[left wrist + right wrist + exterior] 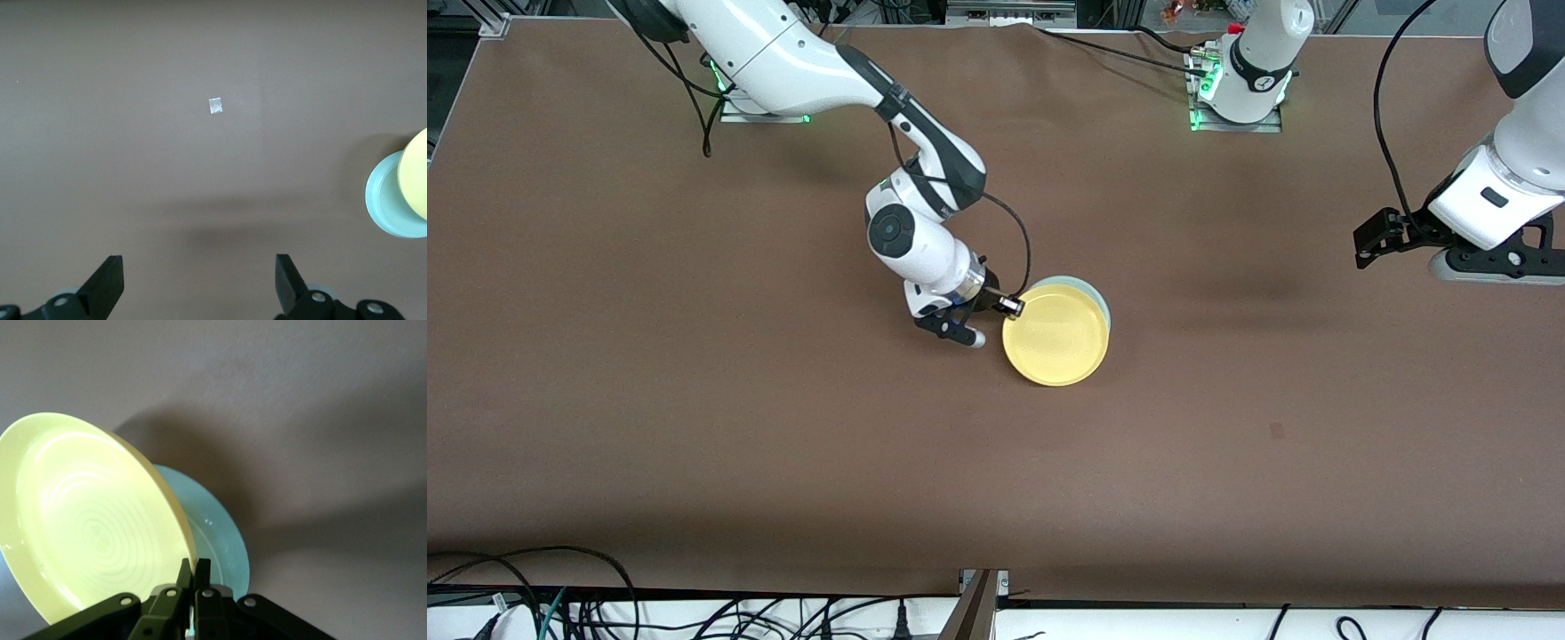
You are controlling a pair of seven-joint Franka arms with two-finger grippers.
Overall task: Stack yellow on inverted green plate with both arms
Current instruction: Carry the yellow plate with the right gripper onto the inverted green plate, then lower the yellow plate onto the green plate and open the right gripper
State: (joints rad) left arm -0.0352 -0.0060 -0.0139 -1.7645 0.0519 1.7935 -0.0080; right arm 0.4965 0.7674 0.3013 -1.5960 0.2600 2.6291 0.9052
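Observation:
My right gripper is going to release the yellow plate centered over the upturned base of the pale green plate (1059,311) (157,552).
The yellow plate (1056,336) hangs tilted over the pale green plate (1094,295) and hides most of it. My right gripper (1009,307) is shut on the yellow plate's rim at the edge toward the right arm's end of the table. In the right wrist view the fingers (197,567) pinch the yellow rim (93,520), with the green plate (223,537) flat on the table below. My left gripper (1498,265) waits open over the left arm's end of the table, its jaws (200,263) wide apart over bare cloth. Both plates (417,173) (387,200) show at that view's edge.
The brown table cloth (783,444) carries a small square tape mark (1276,431) (215,105) nearer the front camera than the left gripper. Cables lie along the table's front edge (560,587).

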